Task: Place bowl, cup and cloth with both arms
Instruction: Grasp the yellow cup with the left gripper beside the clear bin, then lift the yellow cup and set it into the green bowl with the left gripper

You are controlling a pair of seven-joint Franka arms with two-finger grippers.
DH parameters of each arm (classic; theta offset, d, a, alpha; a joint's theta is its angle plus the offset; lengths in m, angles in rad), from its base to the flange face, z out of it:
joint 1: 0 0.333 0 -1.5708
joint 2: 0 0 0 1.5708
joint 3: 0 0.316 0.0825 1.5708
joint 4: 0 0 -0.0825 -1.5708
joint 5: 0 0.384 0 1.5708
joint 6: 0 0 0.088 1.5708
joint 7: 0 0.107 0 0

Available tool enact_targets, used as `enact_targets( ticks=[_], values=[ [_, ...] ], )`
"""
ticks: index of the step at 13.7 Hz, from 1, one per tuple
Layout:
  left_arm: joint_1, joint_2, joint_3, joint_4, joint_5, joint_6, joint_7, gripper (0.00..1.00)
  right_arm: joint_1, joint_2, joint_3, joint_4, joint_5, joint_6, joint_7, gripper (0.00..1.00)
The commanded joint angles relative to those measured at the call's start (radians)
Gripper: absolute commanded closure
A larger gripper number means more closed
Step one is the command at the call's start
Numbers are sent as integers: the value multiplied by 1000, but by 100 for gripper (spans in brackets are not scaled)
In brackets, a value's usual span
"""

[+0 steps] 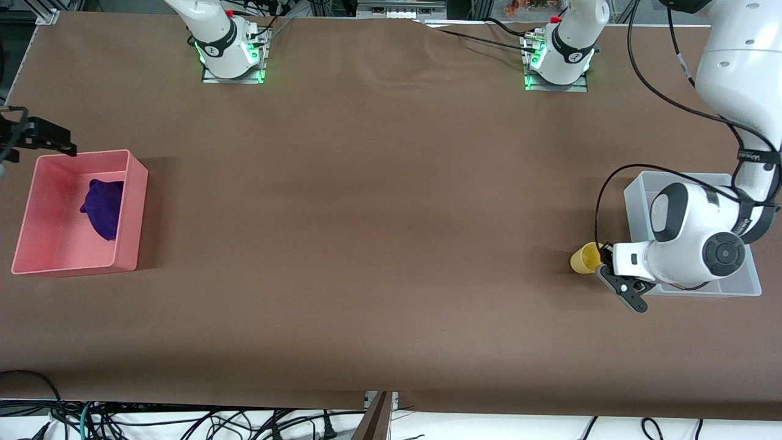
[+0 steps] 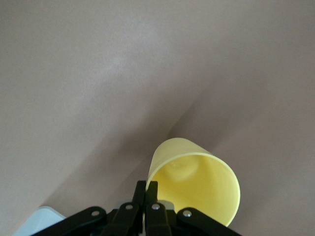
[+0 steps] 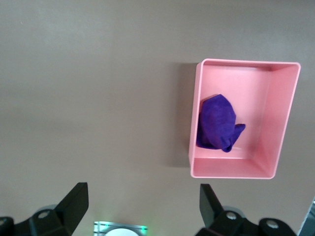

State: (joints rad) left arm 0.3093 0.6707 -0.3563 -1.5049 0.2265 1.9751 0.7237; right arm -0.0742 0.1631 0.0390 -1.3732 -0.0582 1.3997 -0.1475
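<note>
The robot's left gripper will release the yellow cup inside the clear bin, at the spot [image 1: 678,237] under the left arm's wrist.
My left gripper [image 1: 603,252] is shut on the rim of the yellow cup [image 1: 584,257] and holds it tilted over the table, beside the clear bin [image 1: 635,198]. In the left wrist view the fingers [image 2: 153,191] pinch the cup's wall [image 2: 197,182]. The purple cloth [image 1: 104,208] lies rumpled in the pink bin [image 1: 131,214] at the right arm's end. My right gripper [image 1: 46,135] is open and empty, high above the table beside that bin; its view shows the cloth [image 3: 215,123] in the bin [image 3: 278,123]. The bowl is out of view.
The clear bin's inside is mostly hidden under the left arm's wrist. The right arm's base [image 1: 229,52] and the left arm's base [image 1: 559,58] stand along the table edge farthest from the front camera. The right arm's base also shows in the right wrist view [image 3: 120,229].
</note>
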Motion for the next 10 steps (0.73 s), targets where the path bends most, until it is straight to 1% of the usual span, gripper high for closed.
enact_targets(
  ticks=[1,3,5,6,7,10],
  values=[
    [11,-129,-3,0,4,-157,42,100,-10,-22,19,2,15,-53,45,0],
    [43,-198,7,2,16,-252,104,100,-13,-24,18,-3,17,-71,48,0],
    [126,-212,17,-5,27,-275,207,100,-13,-22,13,-3,17,-71,46,0],
    [167,-201,19,-14,74,-263,239,100,-12,-11,10,2,14,-73,46,0],
    [221,-177,19,-15,94,-234,246,100,-18,-4,9,8,15,-73,40,0],
    [283,-114,20,-57,135,-72,269,100,-15,-1,12,13,12,-59,36,0]
  ],
)
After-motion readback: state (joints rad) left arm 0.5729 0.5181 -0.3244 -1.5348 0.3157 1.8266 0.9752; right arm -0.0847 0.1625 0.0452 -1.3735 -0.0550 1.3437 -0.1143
